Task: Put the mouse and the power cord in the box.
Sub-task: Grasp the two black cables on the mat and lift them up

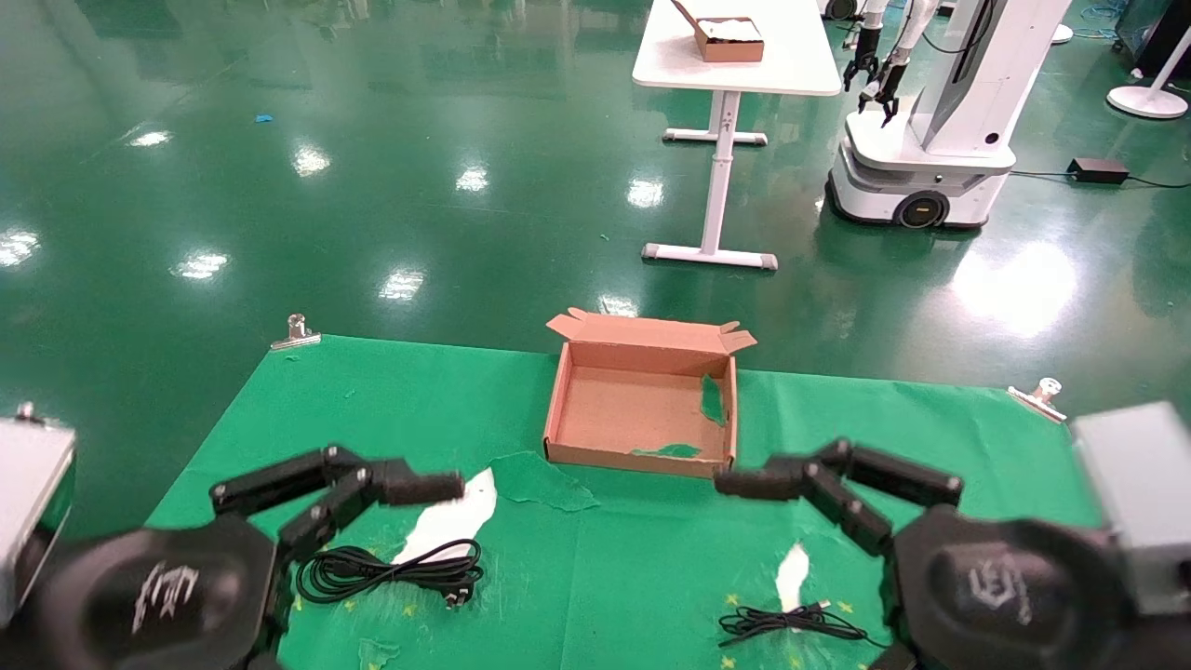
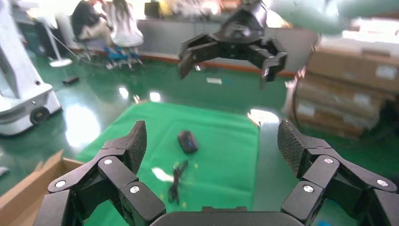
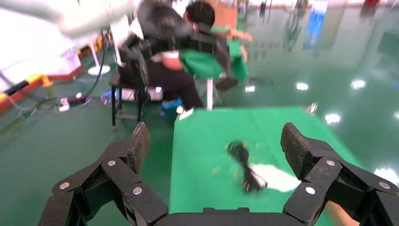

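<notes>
My left gripper is going to close on the narrow middle (image 1: pixel 393 573) of the coiled power cord, where the bundle is tied between the cord's loops.
The box (image 1: pixel 642 400) lies open and empty at the far middle of the green cloth, green scraps stuck inside; its corner (image 2: pixel 28 188) shows in the left wrist view. The power cord (image 1: pixel 391 566) (image 3: pixel 244 165) lies coiled near the front left, below my left gripper (image 1: pixel 437 486) (image 2: pixel 211 141), which is open and holds nothing. The mouse (image 2: pixel 187 141) rests on the cloth at the front right, its thin cable (image 1: pixel 791 622) (image 2: pixel 176 181) bunched beside it. In the head view the mouse is hidden behind my right gripper (image 1: pixel 735 482) (image 3: pixel 216 141), open and empty above the cloth.
Torn white patches (image 1: pixel 456 516) show through the cloth. Metal clips (image 1: pixel 296 330) (image 1: pixel 1040 393) hold its far corners. Beyond, on the green floor, stand a white table with a smaller brown box (image 1: pixel 730 39) and another robot (image 1: pixel 930 121). Stacked cartons (image 2: pixel 348 94) stand to the right.
</notes>
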Motion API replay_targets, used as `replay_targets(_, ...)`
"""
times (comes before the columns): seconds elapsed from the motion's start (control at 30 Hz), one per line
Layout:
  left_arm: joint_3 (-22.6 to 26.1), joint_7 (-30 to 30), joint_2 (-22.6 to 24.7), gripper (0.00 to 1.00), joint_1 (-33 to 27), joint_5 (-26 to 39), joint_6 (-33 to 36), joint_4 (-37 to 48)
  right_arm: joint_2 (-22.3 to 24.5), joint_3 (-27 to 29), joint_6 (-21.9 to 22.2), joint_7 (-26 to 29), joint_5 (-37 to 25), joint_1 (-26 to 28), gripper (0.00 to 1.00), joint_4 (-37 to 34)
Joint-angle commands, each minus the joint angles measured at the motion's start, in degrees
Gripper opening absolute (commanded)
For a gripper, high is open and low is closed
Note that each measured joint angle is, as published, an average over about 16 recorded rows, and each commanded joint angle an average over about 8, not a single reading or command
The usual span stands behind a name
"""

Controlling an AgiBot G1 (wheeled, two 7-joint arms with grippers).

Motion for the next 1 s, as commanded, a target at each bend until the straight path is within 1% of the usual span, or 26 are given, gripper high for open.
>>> replay_targets(0.03,0.72,0.05,-0.54,1.0,-0.51,2.13,0.18,-0.74,0.29,-0.5,-0.08,-0.23,-1.08,-0.48,1.0,-0.09)
replay_targets(0.17,4.46,-0.85,-0.26,1.0,-4.64,11.08,1.22,-1.3,1.27,-3.26,0.56,1.54,-8.76,1.42,1.0,0.96)
replay_targets(0.27,7.9,-1.82,1.08,1.0,-7.98,19.21,1.33,-0.99,1.19,-5.44,0.96,3.69,-14.66,3.97,1.0,1.64)
replay_targets(0.43,12.04,-3.55,3.79,1.0,-11.72,29.67,0.21,-0.03,0.34,-7.99,0.98,5.79,-21.16,7.17,1.0,1.98)
replay_targets(0.5,12.74,-3.97,4.55,1.0,-12.39,31.79,-0.27,0.28,0.1,-8.52,0.83,5.93,-22.38,7.75,1.0,1.99)
replay_targets(0.6,13.16,-4.27,5.05,1.0,-12.79,32.98,-0.53,0.52,-0.01,-8.88,0.67,5.97,-23.24,8.13,1.0,2.03)
replay_targets(0.8,13.21,-4.25,4.74,1.0,-12.57,33.27,-0.77,0.28,-0.05,-8.65,0.59,5.61,-22.65,7.91,1.0,1.78)
replay_targets(1.0,16.15,-6.12,7.27,1.0,-13.13,41.9,-3.64,-0.28,-0.2,-8.85,0.94,5.36,-23.37,8.08,1.0,1.72)
